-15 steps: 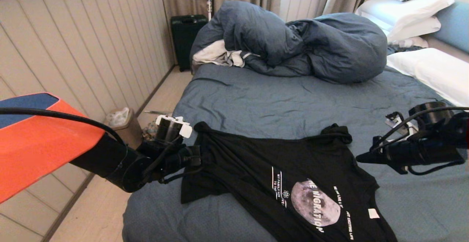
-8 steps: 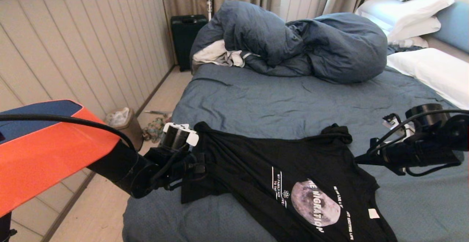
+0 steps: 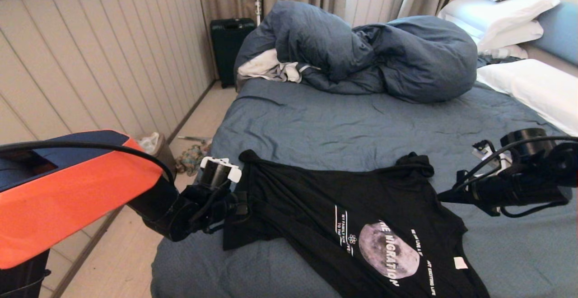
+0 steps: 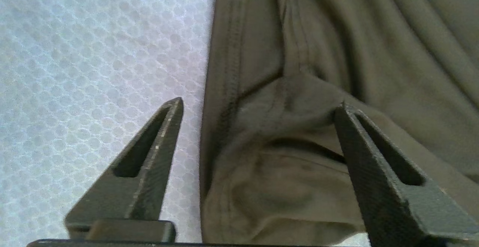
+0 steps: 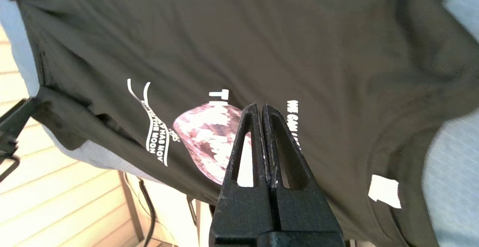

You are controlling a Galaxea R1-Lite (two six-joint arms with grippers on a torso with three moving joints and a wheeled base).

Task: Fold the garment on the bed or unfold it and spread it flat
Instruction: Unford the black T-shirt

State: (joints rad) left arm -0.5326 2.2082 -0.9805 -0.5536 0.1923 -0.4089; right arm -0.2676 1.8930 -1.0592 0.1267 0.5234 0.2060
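The garment's hem lies folded back under my left gripper; next I pinch the top layer [image 4: 270, 110] and pull it toward the bed's near edge.
The garment [image 3: 316, 207], a black T-shirt with a moon print, lies face up on the near part of the bed [image 3: 338, 126], with rumpled corners at its far edge. My left gripper [image 3: 241, 201] is at the shirt's left edge, low over the sheet. In the left wrist view the left gripper [image 4: 261, 103] stands open. A folded hem of the garment [image 4: 284, 157] lies between its fingers, ungripped. One finger [image 4: 149, 172] is over the sheet. My right gripper [image 3: 445, 195] hovers beside the shirt's right edge; the right gripper [image 5: 260, 108] is shut and empty above the garment [image 5: 262, 33].
A bulky slate-blue duvet [image 3: 361, 49] is heaped at the far side of the bed, with white pillows [image 3: 533, 86] to the right. On the left are a panelled wall, a strip of floor, a bin [image 3: 151, 144] and a dark suitcase [image 3: 230, 40].
My left forearm has dropped lower and its wrist has edged slightly to the right at the shirt's edge. The garment and the right arm have kept still.
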